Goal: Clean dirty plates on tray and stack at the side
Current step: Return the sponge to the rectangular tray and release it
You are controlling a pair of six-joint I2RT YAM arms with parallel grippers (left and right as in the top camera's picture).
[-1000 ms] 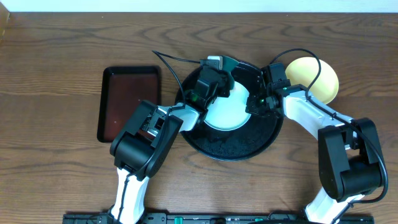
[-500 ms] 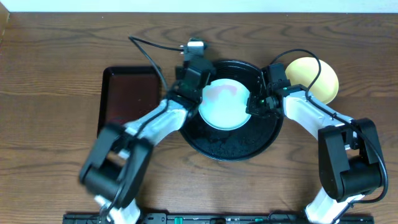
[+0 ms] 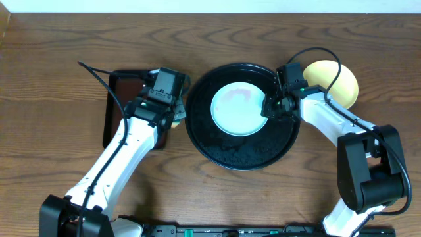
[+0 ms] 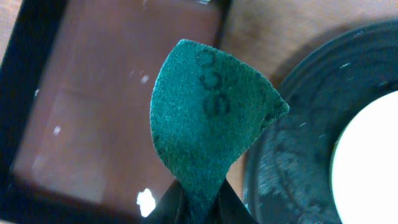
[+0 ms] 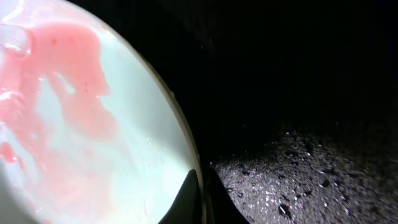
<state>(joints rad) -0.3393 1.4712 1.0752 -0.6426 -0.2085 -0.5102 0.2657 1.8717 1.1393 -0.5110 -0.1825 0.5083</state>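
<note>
Next, I let go of the green scouring pad with my left gripper inside the brown tray (image 3: pixel 149 119) (image 4: pixel 146 132), near the brown tray's edge facing the black tray.
A pale blue-white plate (image 3: pixel 237 109) with a pink smear lies in the large round black tray (image 3: pixel 243 153). My right gripper (image 3: pixel 268 108) is shut on this plate's right rim; in the right wrist view the plate (image 5: pixel 81 118) fills the left and the fingers (image 5: pixel 202 199) pinch its edge. A pale yellow plate (image 3: pixel 342 82) sits on the table right of the tray. My left gripper (image 3: pixel 172 113) is shut on a green scouring pad (image 4: pixel 211 112), held over the gap between the brown tray and the black tray (image 4: pixel 311 155). A third plate is not in view.
A small rectangular dark-brown tray (image 3: pixel 125 105) lies left of the black tray, also seen in the left wrist view (image 4: pixel 106 106). Water drops speckle the black tray's floor (image 5: pixel 323 180). Cables loop over both arms.
My left arm has pulled off the plate and swung left with the pad, now at the brown tray's right edge. The right gripper and plate have stayed put.
</note>
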